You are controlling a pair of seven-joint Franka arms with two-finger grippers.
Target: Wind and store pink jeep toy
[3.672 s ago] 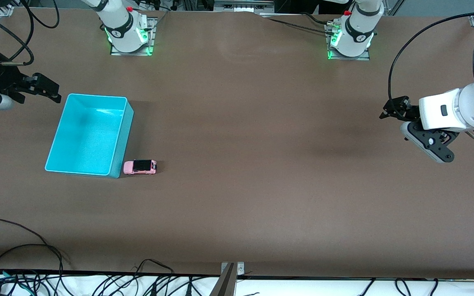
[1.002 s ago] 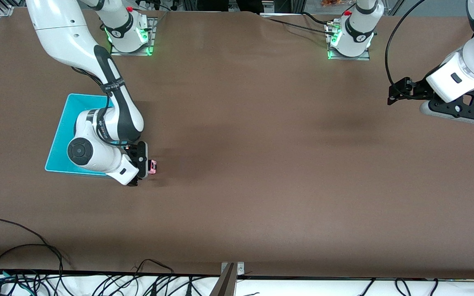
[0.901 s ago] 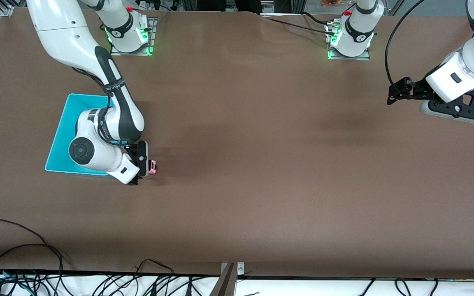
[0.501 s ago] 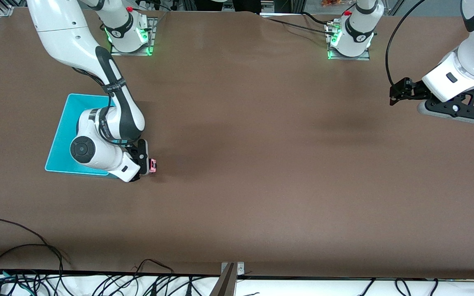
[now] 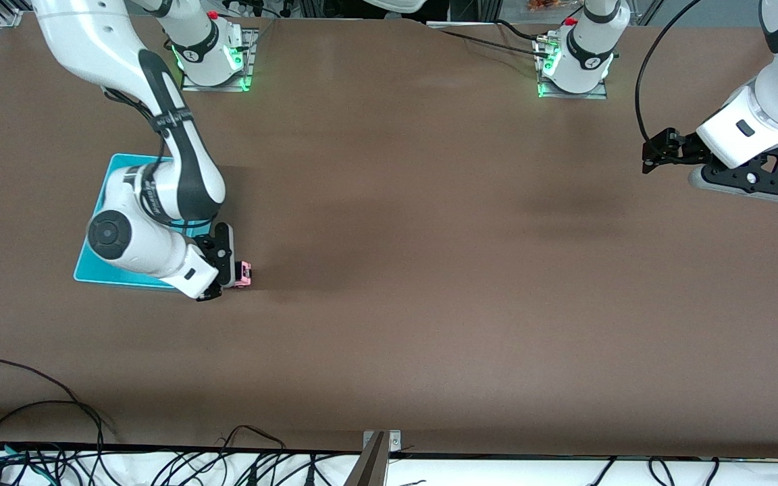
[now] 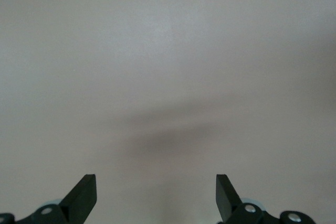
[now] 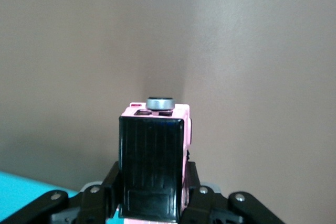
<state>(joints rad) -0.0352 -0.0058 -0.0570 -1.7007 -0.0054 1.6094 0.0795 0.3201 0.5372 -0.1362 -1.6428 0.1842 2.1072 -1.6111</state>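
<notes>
Next, I let go of the pink jeep toy with my right gripper inside the near half of the turquoise bin (image 5: 161,196), the half closer to my base.
The pink jeep toy (image 5: 244,273) sits at the table surface beside the near corner of the turquoise bin (image 5: 92,266). My right gripper (image 5: 229,270) is shut on it, one finger on each side. In the right wrist view the jeep's black roof (image 7: 152,161) fills the space between the fingers (image 7: 192,179), and its spare wheel points away from the gripper (image 7: 151,177). My left gripper (image 5: 652,152) hangs open and empty over the left arm's end of the table. In the left wrist view (image 6: 155,198) it shows only bare table.
The right arm covers most of the turquoise bin, and a corner of the bin shows in the right wrist view (image 7: 21,190). Brown table (image 5: 429,270) stretches from the jeep toward the left arm's end. Cables lie along the near edge (image 5: 58,405).
The right arm came in from the table's end and closed on the jeep. In the last half second it drew the jeep slightly toward the bin. The left arm barely shifted.
</notes>
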